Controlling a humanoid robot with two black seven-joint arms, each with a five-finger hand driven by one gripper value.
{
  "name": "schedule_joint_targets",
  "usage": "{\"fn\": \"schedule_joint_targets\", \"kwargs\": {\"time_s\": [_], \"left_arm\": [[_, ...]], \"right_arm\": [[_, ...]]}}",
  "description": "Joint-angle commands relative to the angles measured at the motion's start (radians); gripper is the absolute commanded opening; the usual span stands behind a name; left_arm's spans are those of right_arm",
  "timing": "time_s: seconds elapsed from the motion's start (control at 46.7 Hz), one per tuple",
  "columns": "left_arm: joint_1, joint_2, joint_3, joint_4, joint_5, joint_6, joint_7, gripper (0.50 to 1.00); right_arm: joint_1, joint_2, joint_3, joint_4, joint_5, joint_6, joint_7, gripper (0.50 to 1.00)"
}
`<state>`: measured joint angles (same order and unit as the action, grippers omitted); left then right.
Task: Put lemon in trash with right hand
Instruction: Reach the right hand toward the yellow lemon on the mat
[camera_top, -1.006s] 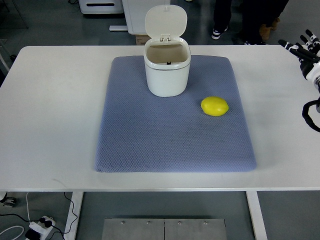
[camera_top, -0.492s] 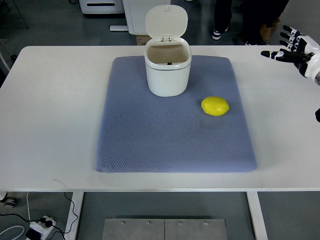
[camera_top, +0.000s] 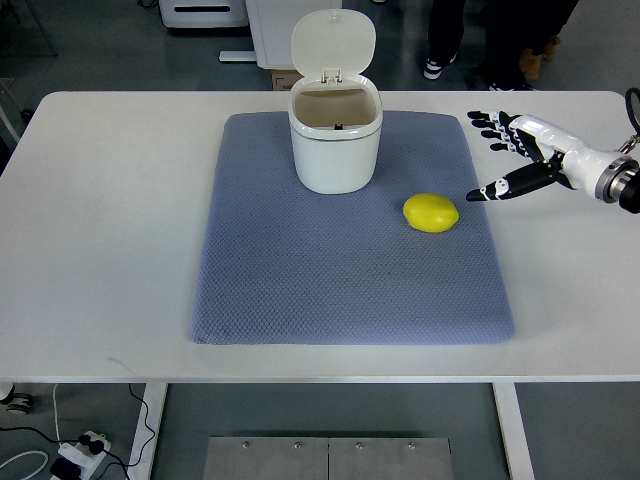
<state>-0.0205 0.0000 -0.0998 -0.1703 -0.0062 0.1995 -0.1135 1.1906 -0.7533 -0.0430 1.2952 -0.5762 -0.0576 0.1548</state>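
Observation:
Next, my right gripper grips the end of the lemon (camera_top: 448, 215) that faces away from the white trash bin.
A yellow lemon (camera_top: 431, 212) lies on the blue-grey mat (camera_top: 300, 290), right of centre. Behind it to the left stands a white trash bin (camera_top: 335, 135) with its lid flipped up and its inside showing. My right hand (camera_top: 497, 152) reaches in from the right edge, fingers spread and holding nothing. Its thumb tip hovers just right of the lemon, a short gap apart, over the mat's right border. The left arm does not show.
The mat lies on a white table (camera_top: 100, 220). A person's legs and shoes (camera_top: 435, 60) stand beyond the far table edge. A power strip (camera_top: 75, 455) lies on the floor at the lower left.
My right hand has come in from the far right corner, moving left and toward the lemon, and now sits beside the mat's right edge. Lemon and bin have not moved.

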Motion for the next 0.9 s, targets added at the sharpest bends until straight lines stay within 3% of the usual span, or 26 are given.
{"fn": "schedule_joint_targets", "kwargs": {"time_s": [0.0, 0.278, 0.471, 0.685, 0.877], "left_arm": [[0.001, 0.0, 0.0, 0.0, 0.0, 0.0, 0.0, 1.0], [0.001, 0.0, 0.0, 0.0, 0.0, 0.0, 0.0, 1.0], [0.001, 0.0, 0.0, 0.0, 0.0, 0.0, 0.0, 1.0], [0.001, 0.0, 0.0, 0.0, 0.0, 0.0, 0.0, 1.0], [-0.001, 0.0, 0.0, 0.0, 0.0, 0.0, 0.0, 1.0]], "right_arm": [[0.075, 0.02, -0.078, 0.003, 0.001, -0.011, -0.006, 1.0], [0.221, 0.156, -0.244, 0.001, 0.015, -0.105, -0.052, 0.998], [0.224, 0.224, -0.277, 0.0, 0.013, -0.117, -0.067, 0.993], [0.224, 0.293, -0.391, -0.02, 0.009, -0.192, -0.078, 0.987], [0.224, 0.298, -0.429, -0.031, 0.004, -0.225, -0.077, 0.968]]}}
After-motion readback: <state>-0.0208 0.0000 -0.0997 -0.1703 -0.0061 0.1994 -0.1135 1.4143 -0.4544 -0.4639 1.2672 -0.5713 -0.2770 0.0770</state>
